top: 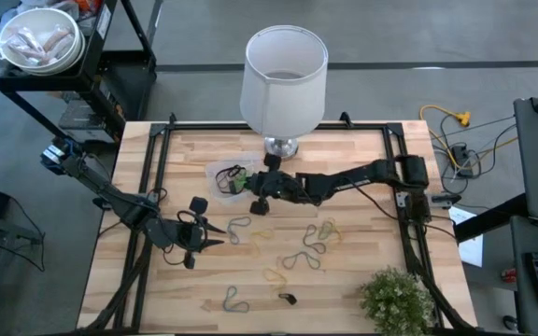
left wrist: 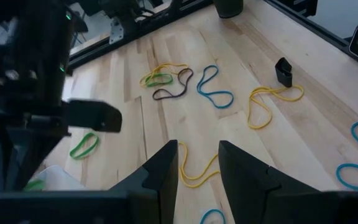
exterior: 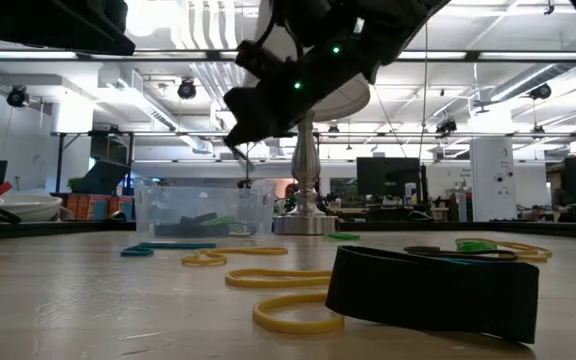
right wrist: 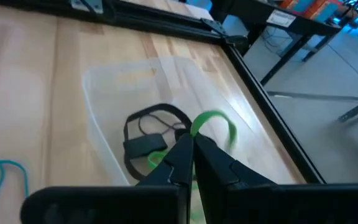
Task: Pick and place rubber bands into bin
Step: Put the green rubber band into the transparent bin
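Note:
Next, I release the green rubber band from my right gripper on top of the black rubber bands in the clear bin (top: 238, 185) (right wrist: 174, 158).
The clear bin (top: 228, 177) stands on the table's far half, in front of the lamp's foot, with black bands (right wrist: 148, 127) lying in it. My right gripper (right wrist: 191, 144) hangs over the bin's right part, shut on a green rubber band (right wrist: 215, 123). More rubber bands (top: 306, 247) in yellow, blue, brown and green lie flat over the table's middle. My left gripper (left wrist: 197, 163) waits open at the near left, beside a blue band (left wrist: 194, 174) and touching nothing. My right gripper pinches the green rubber band between its two fingertips (right wrist: 182, 149), at one place on the loop (right wrist: 197, 127). The fingers slant down from the table's right side. The band is lifted clear and stands out beyond the tips as a small loop over the bin's inside.
A white lampshade (top: 284, 75) on a metal foot stands at the far edge behind the bin. A small plant (top: 395, 297) sits at the near right corner. A wide black band (exterior: 433, 292) lies near the front edge. Black rails (top: 157, 159) frame the tabletop.

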Robot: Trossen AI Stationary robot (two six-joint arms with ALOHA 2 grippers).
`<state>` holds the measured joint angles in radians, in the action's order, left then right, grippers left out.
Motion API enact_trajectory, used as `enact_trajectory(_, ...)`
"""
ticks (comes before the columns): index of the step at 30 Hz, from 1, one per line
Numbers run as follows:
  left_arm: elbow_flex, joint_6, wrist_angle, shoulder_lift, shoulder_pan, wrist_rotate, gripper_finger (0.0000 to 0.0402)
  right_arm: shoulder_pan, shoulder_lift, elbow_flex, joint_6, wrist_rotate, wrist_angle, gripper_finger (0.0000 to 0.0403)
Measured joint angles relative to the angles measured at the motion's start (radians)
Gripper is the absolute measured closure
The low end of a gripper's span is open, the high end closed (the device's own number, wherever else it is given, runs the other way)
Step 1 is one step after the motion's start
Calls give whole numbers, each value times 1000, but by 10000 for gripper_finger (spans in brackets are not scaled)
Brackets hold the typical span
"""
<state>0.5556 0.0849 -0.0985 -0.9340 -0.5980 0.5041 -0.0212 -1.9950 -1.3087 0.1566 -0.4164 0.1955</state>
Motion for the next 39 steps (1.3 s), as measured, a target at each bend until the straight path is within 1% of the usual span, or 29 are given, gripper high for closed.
enact_trajectory(3, 0, 0, 0, 0, 0, 0, 301, 1, -32, -24, 7, -22, 4, 394)
enact_trajectory(8, 0, 0, 1, 0, 0, 0, 301, 1, -74, -68, 13, -115, 6, 394)
enact_trajectory(10, 0, 0, -1, 0, 0, 0, 301, 0, -93, -86, 24, -132, 7, 394)
enact_trajectory(17, 0, 0, 0, 0, 0, 0, 301, -8, -165, -149, 35, -133, -2, 394)
enact_trajectory(24, -1, 0, 0, 0, 0, 0, 301, -23, -174, -156, -13, -133, -13, 394)
enact_trajectory(26, -1, 0, 0, 0, 0, 0, 301, -23, -174, -156, -1, -113, -13, 394)
enact_trajectory(28, -1, 0, 0, 0, 0, 0, 301, -23, -174, -156, 10, -70, -13, 391)
enact_trajectory(31, -1, 0, 0, 0, 0, 0, 301, -23, -174, -156, 15, -26, -21, 375)
enact_trajectory(39, -2, -1, 0, 0, 0, 0, 301, -23, -174, -155, 16, -20, -27, 296)
